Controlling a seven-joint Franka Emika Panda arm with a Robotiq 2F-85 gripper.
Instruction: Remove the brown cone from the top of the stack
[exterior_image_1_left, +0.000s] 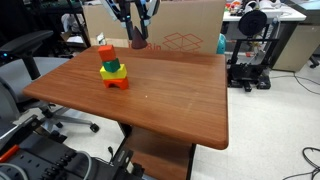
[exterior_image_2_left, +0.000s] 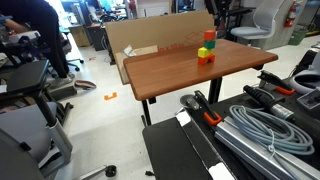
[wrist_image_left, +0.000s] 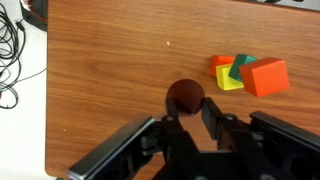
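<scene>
The robot's gripper will release the brown cone on the bare table (exterior_image_1_left: 165, 77) (wrist_image_left: 149, 102) between the stack and the side of the black cart.
The brown cone (wrist_image_left: 185, 93) sits between the fingers of my gripper (wrist_image_left: 189, 105), which is shut on it; from above the cone looks like a dark round shape. It is held apart from the stack (wrist_image_left: 243, 75), over bare table. The stack is a red cube over green and yellow pieces on an orange base; it shows in both exterior views (exterior_image_1_left: 113, 72) (exterior_image_2_left: 206, 52). In an exterior view my gripper (exterior_image_1_left: 138, 42) hangs well above the table, behind and to the right of the stack. The cone does not touch the table.
The wooden table (exterior_image_1_left: 160, 100) stands before a big cardboard box (exterior_image_1_left: 180, 25), which also shows in an exterior view (exterior_image_2_left: 150, 35). Office chairs (exterior_image_1_left: 25, 50) and a black cart (exterior_image_1_left: 250, 60) stand around. Cables (wrist_image_left: 12, 50) lie on the floor beside the table edge.
</scene>
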